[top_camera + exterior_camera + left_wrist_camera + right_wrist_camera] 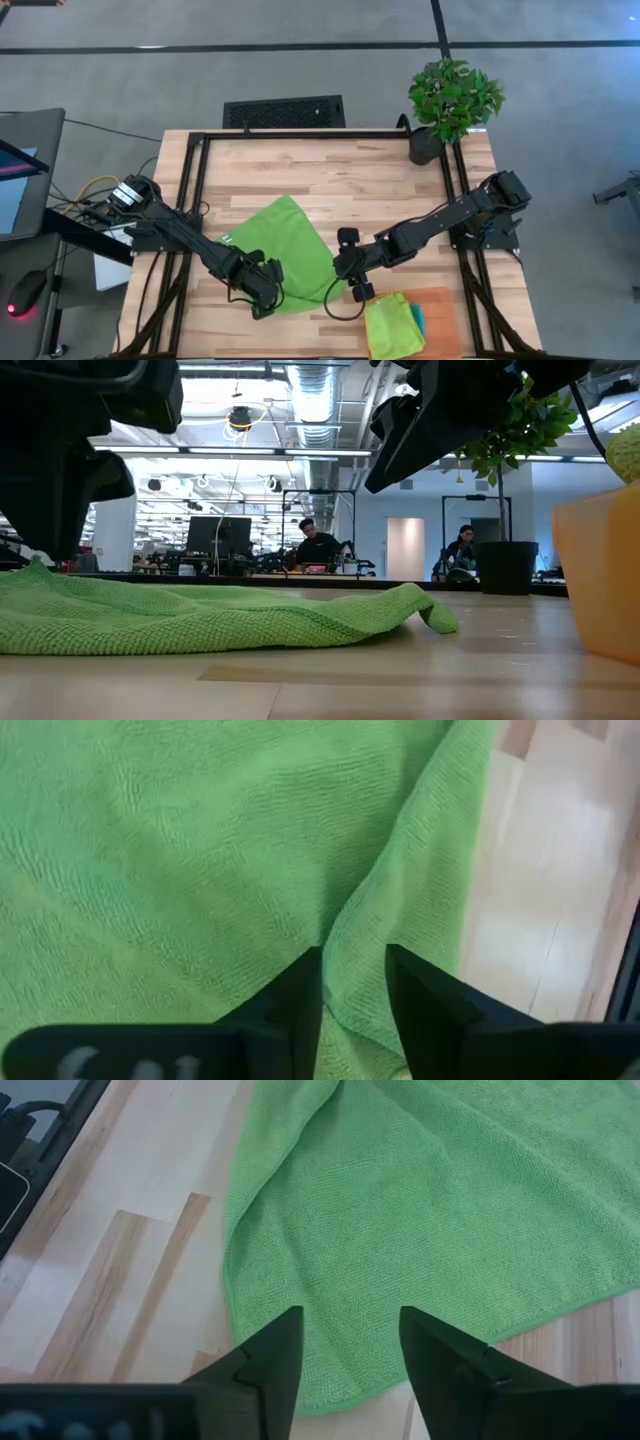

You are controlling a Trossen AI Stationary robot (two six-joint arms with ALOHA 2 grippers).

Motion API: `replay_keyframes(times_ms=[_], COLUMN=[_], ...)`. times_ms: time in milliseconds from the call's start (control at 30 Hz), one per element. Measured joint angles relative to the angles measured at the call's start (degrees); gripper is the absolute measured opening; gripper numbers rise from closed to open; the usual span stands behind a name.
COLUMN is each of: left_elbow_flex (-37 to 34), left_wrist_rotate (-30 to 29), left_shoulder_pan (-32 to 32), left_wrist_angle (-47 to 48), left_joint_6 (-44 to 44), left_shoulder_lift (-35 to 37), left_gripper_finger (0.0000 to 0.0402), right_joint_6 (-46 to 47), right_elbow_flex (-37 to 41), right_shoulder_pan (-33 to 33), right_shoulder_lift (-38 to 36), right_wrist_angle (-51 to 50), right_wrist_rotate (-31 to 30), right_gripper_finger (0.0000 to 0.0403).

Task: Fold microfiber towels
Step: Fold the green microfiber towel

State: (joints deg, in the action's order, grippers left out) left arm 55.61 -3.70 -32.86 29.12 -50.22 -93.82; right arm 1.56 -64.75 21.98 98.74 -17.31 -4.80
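The green towel's edge lies doubled over on itself, so the robot's left gripper needs to open, move slightly and pinch the towel flap's corner (342, 984) before folding the towel.
A lime green microfiber towel (285, 250) lies spread and rumpled on the wooden table; the low view shows it flat along the table (200, 615). My left gripper (262, 295) is at the towel's near edge, pointing steeply down, open, with a raised ridge of the cloth (355, 935) running between its fingers. My right gripper (352, 275) hovers open over the towel's right edge (300, 1330), clear of it. A folded lime green towel (390, 325) with a teal one (418, 318) showing beneath it rests in the orange bin (445, 305). My left gripper stands from above with one finger (300, 995) on each side of a raised fold (350, 960) near the towel's near edge. The gap is wider than the fold, and I cannot tell whether the fingers touch it. The towel lies on the table, rising slightly there (35, 565).
A potted plant (450, 100) stands at the far right corner. A black frame (300, 135) runs round the table top. Bare wood lies at the far side and far left. A monitor stands off the table's left edge (20, 170).
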Motion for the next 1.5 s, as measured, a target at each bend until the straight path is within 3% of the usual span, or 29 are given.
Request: replay_keyframes(times_ms=[667, 1000, 1200, 1500], left_elbow_flex=[0.0, 0.0, 0.0, 0.0], left_wrist_rotate=[-0.1, 1.8, -1.5, -1.9], left_shoulder_pan=[0.0, -0.2, -0.2, -0.2], left_wrist_angle=[4.8, 4.4, 4.4, 4.4], left_joint_6=[2.8, 4.7, 1.9, -1.2], left_shoulder_lift=[0.0, 0.0, 0.0, 0.0], left_gripper_finger=[0.0112, 0.0006, 0.0014, 0.0039], right_joint_6=[0.0, 0.0, 0.0, 0.0], right_elbow_flex=[0.0, 0.0, 0.0, 0.0], right_shoulder_pan=[0.0, 0.0, 0.0, 0.0], right_shoulder_lift=[0.0, 0.0, 0.0, 0.0], right_wrist_angle=[0.0, 0.0, 0.0, 0.0], right_wrist_rotate=[0.0, 0.0, 0.0, 0.0], right_gripper_finger=[0.0194, 0.0191, 0.019, 0.0188])
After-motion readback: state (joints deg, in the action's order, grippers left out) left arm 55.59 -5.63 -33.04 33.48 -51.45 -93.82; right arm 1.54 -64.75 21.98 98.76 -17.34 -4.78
